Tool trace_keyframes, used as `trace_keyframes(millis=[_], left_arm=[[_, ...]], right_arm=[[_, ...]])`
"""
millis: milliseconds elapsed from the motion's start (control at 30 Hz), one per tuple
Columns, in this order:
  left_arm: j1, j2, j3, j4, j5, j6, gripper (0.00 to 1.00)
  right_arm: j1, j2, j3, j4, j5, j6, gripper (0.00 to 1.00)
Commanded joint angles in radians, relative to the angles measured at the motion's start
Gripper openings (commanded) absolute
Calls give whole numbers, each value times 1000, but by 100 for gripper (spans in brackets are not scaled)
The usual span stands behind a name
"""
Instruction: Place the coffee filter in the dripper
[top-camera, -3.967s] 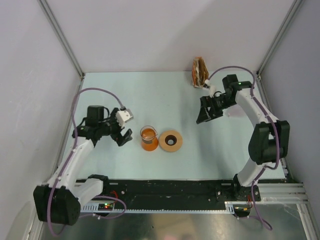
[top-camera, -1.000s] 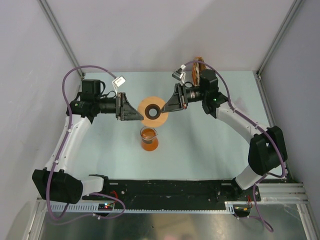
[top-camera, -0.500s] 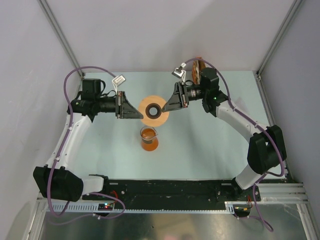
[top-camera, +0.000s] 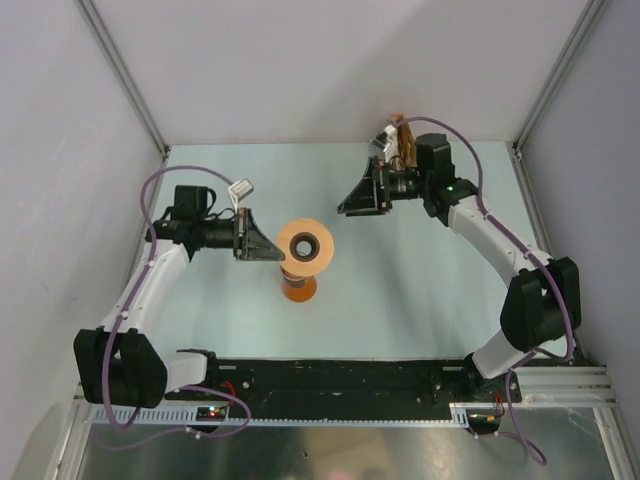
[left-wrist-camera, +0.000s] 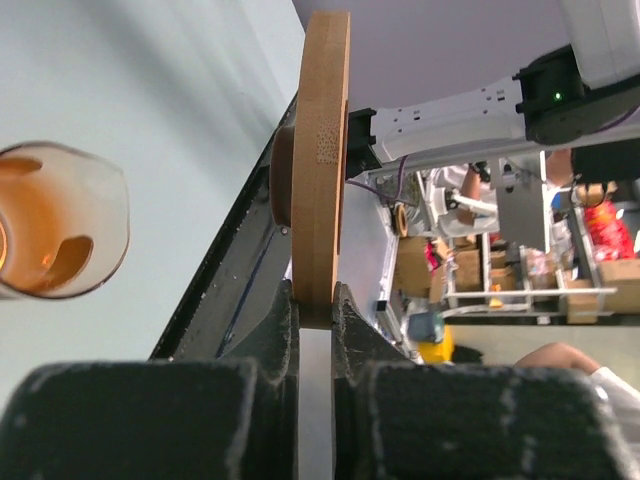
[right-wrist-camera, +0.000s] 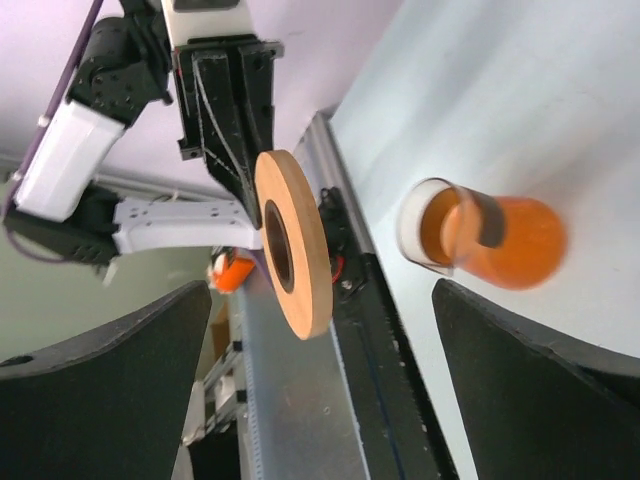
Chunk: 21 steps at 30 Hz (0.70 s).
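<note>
The robot's left gripper will release the dripper on the opening of the glass beaker (top-camera: 295, 260) (left-wrist-camera: 72, 222) of orange liquid.
The dripper (top-camera: 307, 247) is a peach-orange ring with a dark centre hole, held flat in the air above the glass beaker of orange liquid (top-camera: 298, 289). My left gripper (top-camera: 279, 250) is shut on the dripper's left rim. In the left wrist view the rim (left-wrist-camera: 322, 170) is pinched between both pads (left-wrist-camera: 280, 330). My right gripper (top-camera: 349, 206) hangs open and empty to the dripper's upper right, apart from it. In the right wrist view the dripper (right-wrist-camera: 295, 245) stands well ahead of the wide-open right gripper (right-wrist-camera: 320, 335). The coffee filter is in the upright bundle at the back, just behind my right wrist.
An upright bundle of brown-and-orange papers (top-camera: 403, 140) stands at the back, just behind my right wrist. The beaker (left-wrist-camera: 55, 220) (right-wrist-camera: 490, 235) sits on the pale table (top-camera: 420, 290). Grey walls enclose the table at the left, back and right.
My right gripper has opened, let go of the dripper and pulled back to the right. My left gripper, shut on the dripper, has carried it nearer, over the beaker.
</note>
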Motion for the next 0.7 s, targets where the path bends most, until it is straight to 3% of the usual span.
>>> trace_keyframes(millis=[0, 300, 667], left_arm=[[59, -37, -76, 30, 94, -34, 0], [86, -65, -204, 102, 124, -60, 0], [155, 114, -172, 110, 123, -13, 0]], right_arm=[[-52, -98, 40, -241, 119, -226, 99], [-105, -198, -24, -345, 167, -372, 100], [-126, -252, -39, -404, 202, -437, 99]])
